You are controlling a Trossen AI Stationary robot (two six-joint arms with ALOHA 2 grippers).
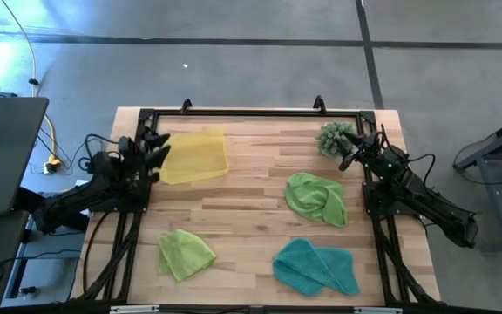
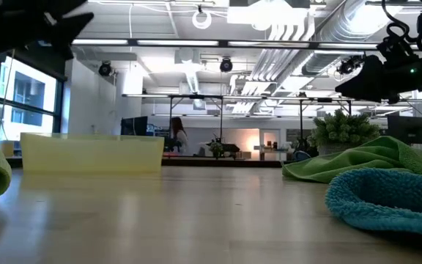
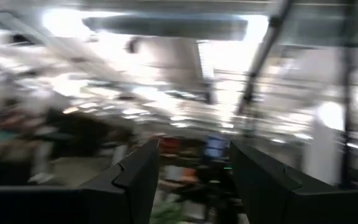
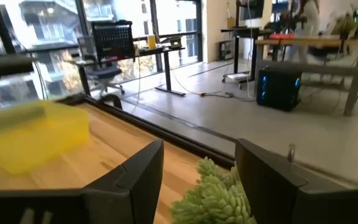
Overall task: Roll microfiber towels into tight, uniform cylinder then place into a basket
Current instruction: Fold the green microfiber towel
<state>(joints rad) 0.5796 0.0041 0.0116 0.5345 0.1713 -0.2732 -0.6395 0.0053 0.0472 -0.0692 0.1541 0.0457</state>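
The robot's right gripper needs to close on the folded edge [image 1: 326, 203] across the middle of the lime green towel nearest the spiky plant.
Three towels lie crumpled on the wooden table: a lime green one [image 1: 316, 198] at the right, a smaller lime green one [image 1: 184, 254] near the front left, and a teal one [image 1: 315, 266] at the front right. The yellow basket [image 1: 195, 155] stands at the far left. My left gripper [image 1: 158, 150] is open and raised beside the basket's left side. My right gripper [image 1: 352, 150] is open and raised beside the spiky plant at the far right. Both are empty.
A spiky green plant [image 1: 333, 138] stands at the table's far right corner, just below my right gripper's fingers [image 4: 213, 199]. A black frame [image 1: 251, 112] runs along the table's far edge and sides. Bare wood [image 1: 242, 209] lies between the towels.
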